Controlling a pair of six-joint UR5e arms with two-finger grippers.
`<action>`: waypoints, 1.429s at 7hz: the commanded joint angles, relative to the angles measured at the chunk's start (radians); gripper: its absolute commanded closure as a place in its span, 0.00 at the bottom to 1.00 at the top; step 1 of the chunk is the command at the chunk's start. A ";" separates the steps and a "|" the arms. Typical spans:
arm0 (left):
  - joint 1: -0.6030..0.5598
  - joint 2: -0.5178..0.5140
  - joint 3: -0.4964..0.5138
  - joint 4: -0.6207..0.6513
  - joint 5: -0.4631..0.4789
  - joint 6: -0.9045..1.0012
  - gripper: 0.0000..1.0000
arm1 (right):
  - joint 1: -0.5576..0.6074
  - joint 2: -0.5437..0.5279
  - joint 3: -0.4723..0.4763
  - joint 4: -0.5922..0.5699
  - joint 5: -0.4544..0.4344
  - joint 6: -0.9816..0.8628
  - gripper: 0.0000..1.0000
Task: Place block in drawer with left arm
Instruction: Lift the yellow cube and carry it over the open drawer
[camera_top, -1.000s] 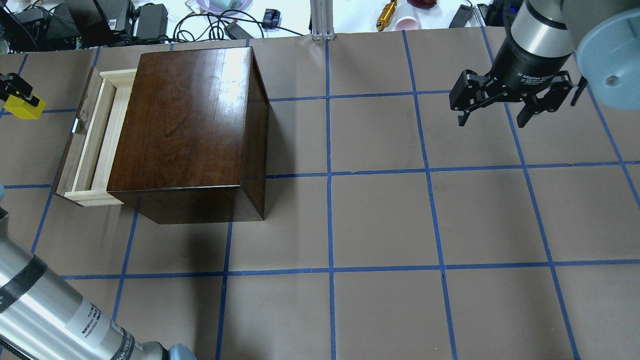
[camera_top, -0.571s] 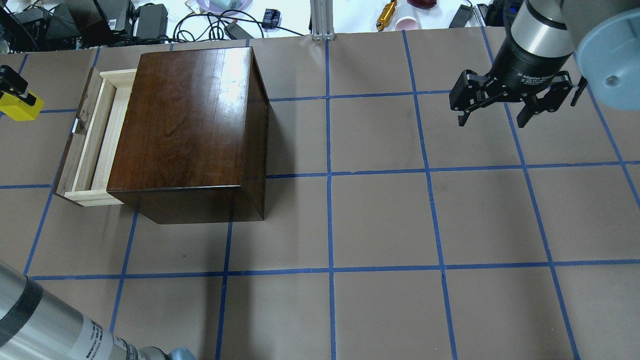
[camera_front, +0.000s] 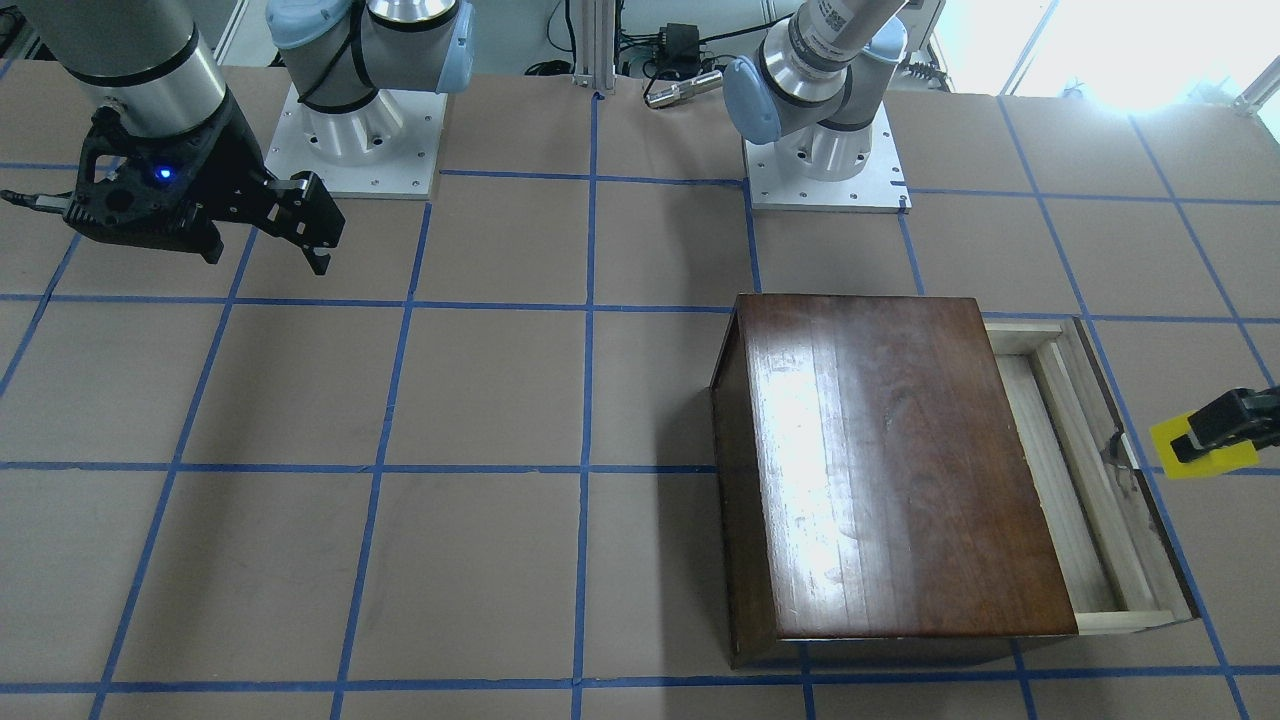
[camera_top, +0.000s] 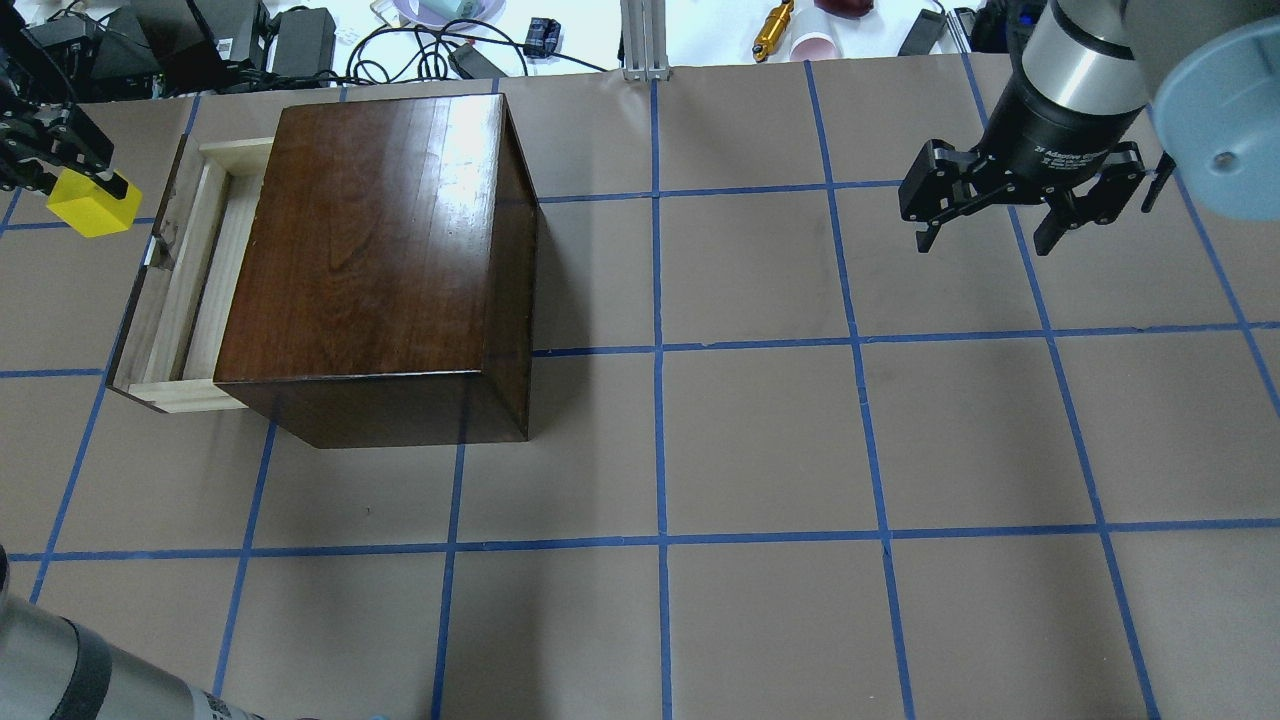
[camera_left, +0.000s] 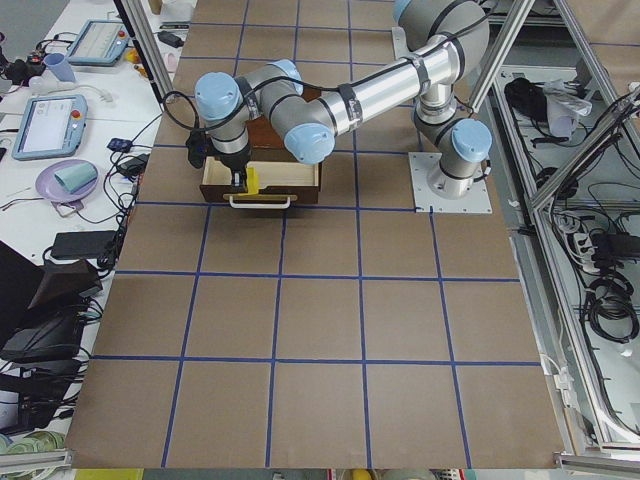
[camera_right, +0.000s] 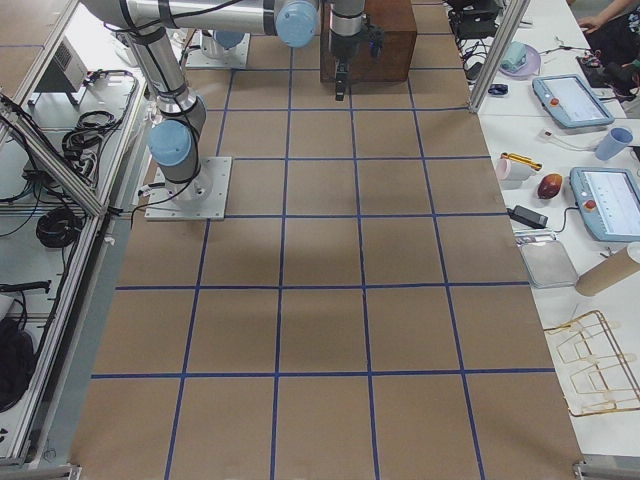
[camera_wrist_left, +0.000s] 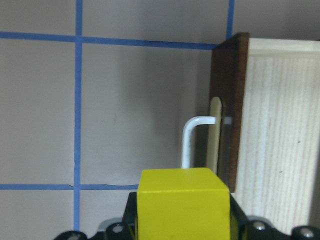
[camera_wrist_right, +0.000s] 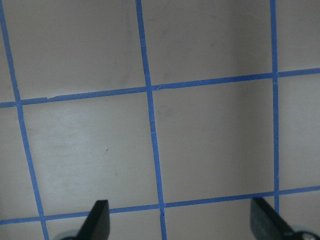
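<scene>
The yellow block, now held above the table beside the drawer, will be released by my left gripper inside the open drawer's pale wood tray (camera_front: 1054, 450) (camera_wrist_left: 287, 160), at a spot about halfway along the length of that tray.
The yellow block (camera_top: 95, 203) is held in my left gripper (camera_top: 80, 185), which is shut on it, above the table just left of the drawer. The drawer (camera_top: 200, 270) is pulled open from the dark-brown box (camera_top: 370, 240); its pale wood tray shows and nothing is seen in it. In the left wrist view the block (camera_wrist_left: 182, 202) sits short of the drawer's brown front panel (camera_wrist_left: 230, 110) and white handle (camera_wrist_left: 192, 135). In the front-facing view the block (camera_front: 1203, 447) is beside the drawer (camera_front: 1075, 480). My right gripper (camera_top: 985, 243) is open and empty, far to the right.
Cables and power adapters (camera_top: 300, 40) and an aluminium post (camera_top: 645, 40) lie past the table's far edge. The two arm bases (camera_front: 355, 130) (camera_front: 825, 150) stand on the robot's side. The brown table top (camera_top: 760, 440) carries a blue tape grid.
My left gripper has moved right with the yellow block, closer to the drawer's front panel. The left forearm has slid partly out of the lower left corner. The right arm has not moved.
</scene>
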 joint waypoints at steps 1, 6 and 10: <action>-0.048 0.060 -0.099 0.021 -0.003 -0.027 0.92 | 0.000 0.000 0.001 0.000 0.000 0.000 0.00; -0.082 0.076 -0.276 0.187 -0.003 -0.013 0.93 | 0.000 0.000 0.000 0.000 0.000 0.000 0.00; -0.080 0.054 -0.280 0.188 -0.003 -0.018 0.13 | 0.000 0.000 0.000 0.000 0.000 0.000 0.00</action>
